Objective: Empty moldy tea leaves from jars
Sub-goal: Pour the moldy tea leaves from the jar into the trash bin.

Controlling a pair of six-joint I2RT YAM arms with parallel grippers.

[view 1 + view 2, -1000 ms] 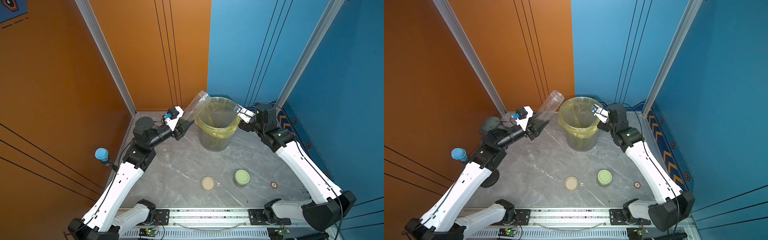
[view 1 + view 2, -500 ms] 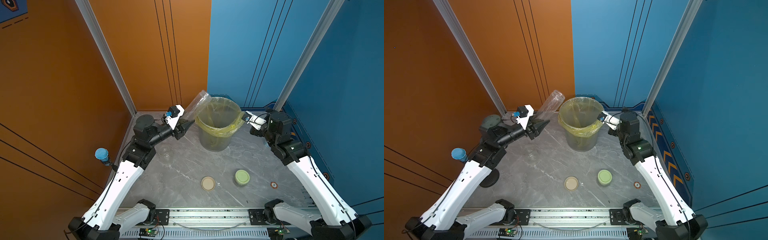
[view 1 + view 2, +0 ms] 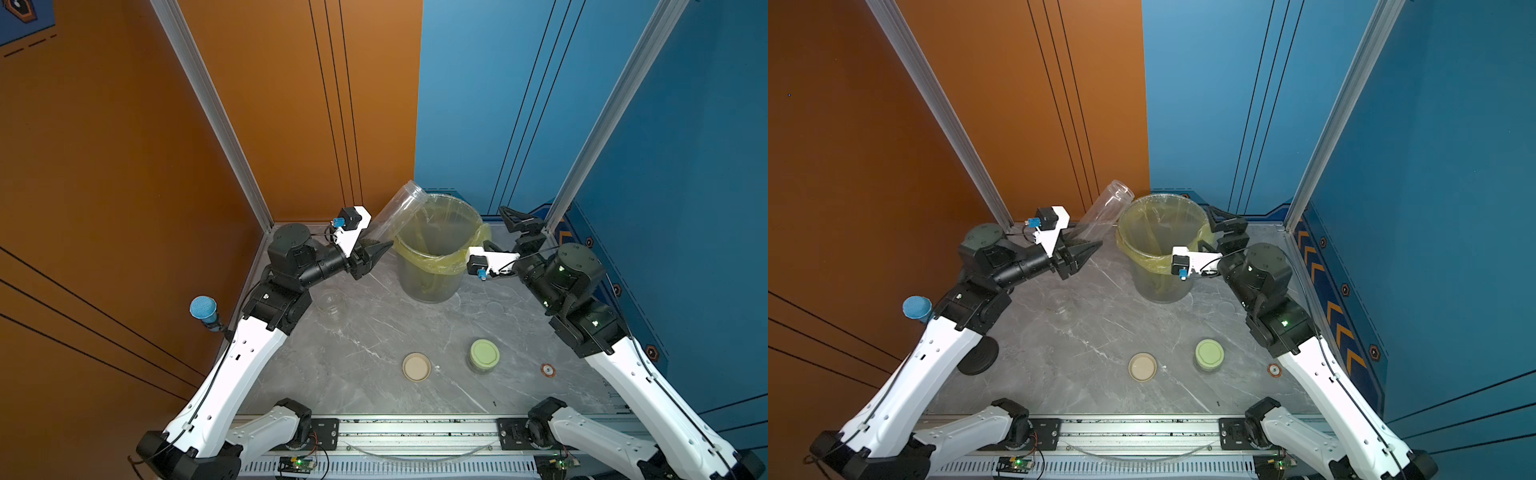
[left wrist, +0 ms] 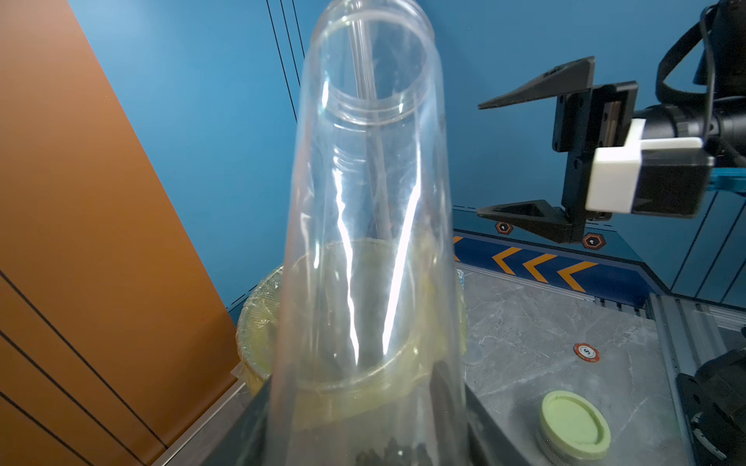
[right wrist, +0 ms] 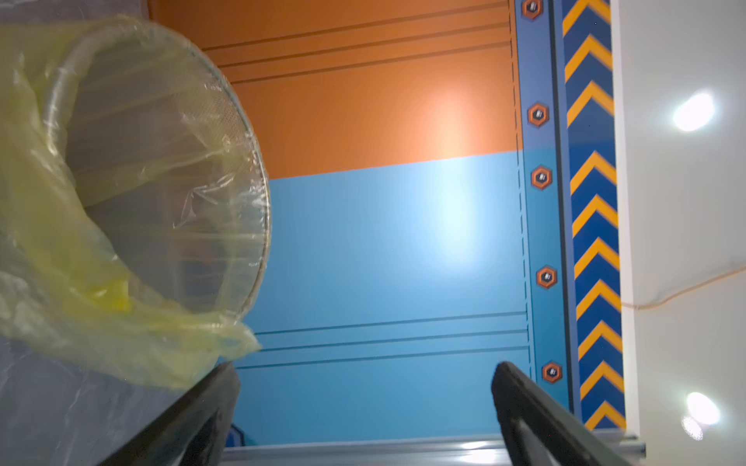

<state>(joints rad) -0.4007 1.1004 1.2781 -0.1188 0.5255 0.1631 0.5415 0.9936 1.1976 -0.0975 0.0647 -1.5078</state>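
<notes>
Next, my right gripper closes on the open end (image 3: 410, 199) of the tall narrow clear jar, since my left gripper is holding the base of the jar.
My left gripper (image 3: 380, 245) (image 3: 1088, 246) is shut on the base of the tall narrow clear jar (image 3: 401, 212) (image 3: 1106, 210) (image 4: 371, 242). The jar has no lid and is tilted, its mouth raised at the bin's left rim. Dark tea leaves (image 4: 387, 452) lie at its lower end. My right gripper (image 3: 517, 224) (image 3: 1225, 224) (image 4: 480, 159) (image 5: 365, 369) is open and holds nothing, at the bin's right side. A short jar with a pale green lid (image 3: 484, 355) (image 3: 1209, 354) (image 4: 573, 425) stands near the front. A wide clear jar (image 3: 330, 301) (image 3: 1061, 305) stands open under my left arm.
The grey bin with a yellow bag (image 3: 432, 270) (image 3: 1158, 282) (image 4: 258, 306) (image 5: 161, 121) stands at the back middle. A beige lid (image 3: 416, 366) (image 3: 1142, 366) and a translucent lid (image 3: 494, 308) (image 3: 1227, 308) lie on the table. A small red disc (image 3: 547, 370) lies at the right.
My right arm has drawn back from the bin's rim to the right, its gripper still open. My left arm and the tilted jar have barely moved.
</notes>
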